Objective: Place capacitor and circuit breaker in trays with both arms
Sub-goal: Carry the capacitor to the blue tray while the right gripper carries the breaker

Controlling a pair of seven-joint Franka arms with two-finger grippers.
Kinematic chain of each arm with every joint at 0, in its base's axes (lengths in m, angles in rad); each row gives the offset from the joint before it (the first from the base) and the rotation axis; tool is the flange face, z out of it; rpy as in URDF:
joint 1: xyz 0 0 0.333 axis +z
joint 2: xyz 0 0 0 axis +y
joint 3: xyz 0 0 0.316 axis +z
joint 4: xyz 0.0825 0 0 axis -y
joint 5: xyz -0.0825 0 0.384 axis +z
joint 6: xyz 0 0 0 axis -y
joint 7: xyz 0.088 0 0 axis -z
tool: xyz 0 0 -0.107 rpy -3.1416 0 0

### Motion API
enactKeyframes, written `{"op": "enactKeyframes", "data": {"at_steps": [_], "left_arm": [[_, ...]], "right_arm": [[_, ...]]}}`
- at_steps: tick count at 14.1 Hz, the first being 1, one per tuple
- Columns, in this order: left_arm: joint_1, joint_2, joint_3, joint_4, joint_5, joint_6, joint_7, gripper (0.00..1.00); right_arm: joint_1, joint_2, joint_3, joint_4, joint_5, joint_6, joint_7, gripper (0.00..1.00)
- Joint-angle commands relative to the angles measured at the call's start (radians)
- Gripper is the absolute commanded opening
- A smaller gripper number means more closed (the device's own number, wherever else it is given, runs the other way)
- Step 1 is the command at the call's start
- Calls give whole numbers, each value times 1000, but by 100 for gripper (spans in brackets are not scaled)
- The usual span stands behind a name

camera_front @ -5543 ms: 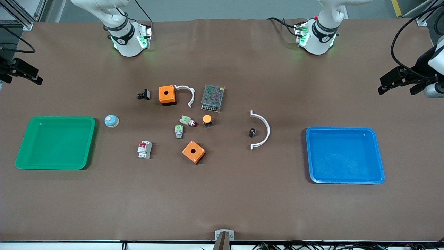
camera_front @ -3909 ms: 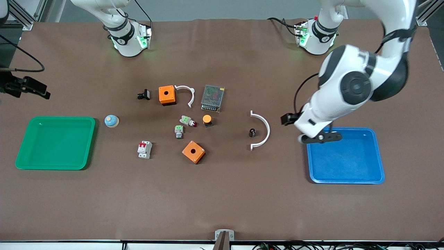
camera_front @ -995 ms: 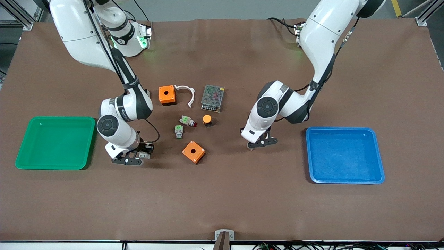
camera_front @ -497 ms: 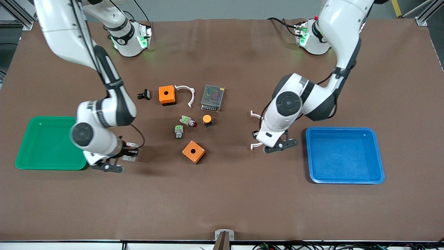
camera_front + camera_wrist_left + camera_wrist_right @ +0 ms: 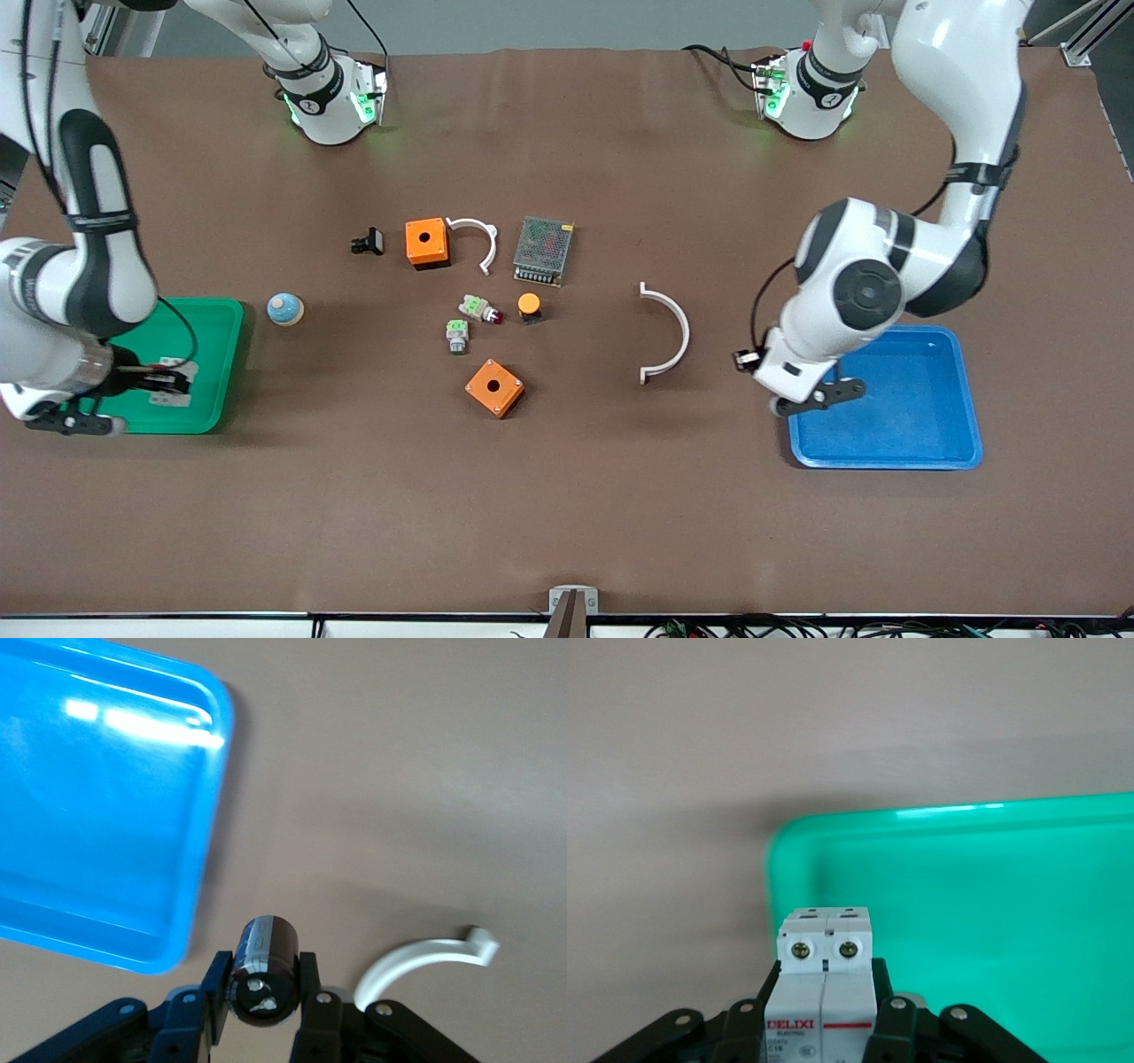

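The robot's left gripper should release the capacitor, still over the brown table, near the middle of the blue tray [image 5: 873,395] [image 5: 27,788].
My right gripper [image 5: 159,383] is shut on the circuit breaker [image 5: 174,388], a pale grey block with a red line. It holds the breaker over the green tray [image 5: 232,354], at the tray's edge nearest the table's middle. In the right wrist view the breaker [image 5: 826,966] sits between the fingers [image 5: 746,1028] with the green tray [image 5: 966,904] below. My left gripper [image 5: 747,359] is shut on the capacitor [image 5: 264,970], a small black cylinder. It holds the capacitor over the brown table, just beside the blue tray [image 5: 886,462]. The blue tray [image 5: 97,815] also shows in the left wrist view.
A white curved clip [image 5: 675,332] lies between the blue tray and the middle cluster. The cluster holds two orange boxes [image 5: 426,242] [image 5: 494,387], a mesh-topped unit [image 5: 543,250], two grey-green push-buttons [image 5: 456,336], an orange-capped button [image 5: 529,307] and a black clip [image 5: 368,241]. A blue-white knob [image 5: 285,309] lies beside the green tray.
Both arms came in, closed on their parts and lifted them. The right gripper carried the circuit breaker to over the green tray. The left gripper carried the capacitor toward the blue tray.
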State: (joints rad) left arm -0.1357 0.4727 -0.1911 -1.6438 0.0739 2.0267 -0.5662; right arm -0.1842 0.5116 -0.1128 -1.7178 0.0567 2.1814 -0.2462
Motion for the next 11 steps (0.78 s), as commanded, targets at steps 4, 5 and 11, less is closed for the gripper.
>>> {"op": "enactKeyframes", "data": {"at_steps": [4, 5, 11], "left_arm": [[152, 23, -5, -7, 9, -13, 178, 17], [172, 36, -4, -7, 10, -6, 192, 17], [248, 130, 2, -8, 109, 79, 243, 18]], "right_arm": [[-144, -1, 25, -83, 17, 98, -172, 0], [-156, 4, 27, -95, 17, 125, -180, 0], [-167, 57, 28, -115, 18, 216, -188, 0]]}}
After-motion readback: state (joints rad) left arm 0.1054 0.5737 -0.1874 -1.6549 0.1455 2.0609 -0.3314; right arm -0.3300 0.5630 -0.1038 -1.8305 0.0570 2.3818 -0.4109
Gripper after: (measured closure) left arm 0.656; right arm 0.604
